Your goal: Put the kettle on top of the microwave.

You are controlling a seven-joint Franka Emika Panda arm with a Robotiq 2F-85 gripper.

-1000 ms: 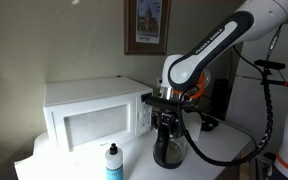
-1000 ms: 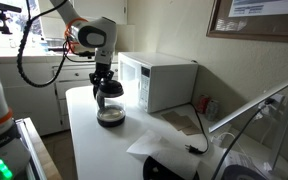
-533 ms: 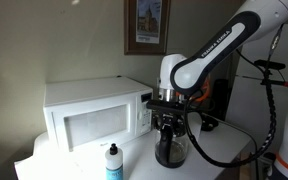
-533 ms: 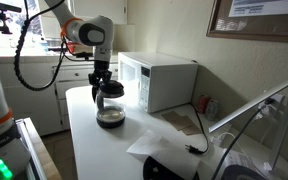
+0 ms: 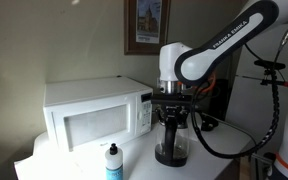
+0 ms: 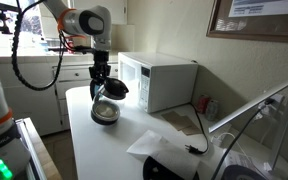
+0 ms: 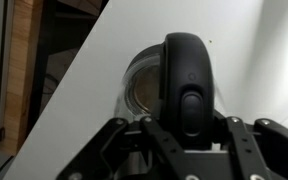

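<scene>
The kettle tilts under the gripper's shallow hold on its handle, so the robot should put the kettle down and grip the black handle (image 7: pixel 191 88) deeper before lifting it.
The kettle (image 5: pixel 171 143) is a small clear glass pot with a dark base and a black top and handle. My gripper (image 5: pixel 172 114) is shut on its handle from above and holds it just above the white counter, to the right of the microwave (image 5: pixel 89 112). In an exterior view the kettle (image 6: pixel 105 108) hangs under the gripper (image 6: pixel 102 82), left of the microwave (image 6: pixel 156 78). In the wrist view the black handle (image 7: pixel 188 85) fills the space between the fingers (image 7: pixel 187 128), with the glass body (image 7: pixel 142 88) below.
A small white black-capped bottle (image 5: pixel 113 161) stands at the counter's front. A dark object stands behind the arm. A framed picture (image 5: pixel 147 25) hangs on the wall. Papers (image 6: pixel 147 146) and a cable (image 6: pixel 189 125) lie on the counter.
The gripper has risen with the kettle, lifting it a little off the counter. The arm's wrist has moved upward.
</scene>
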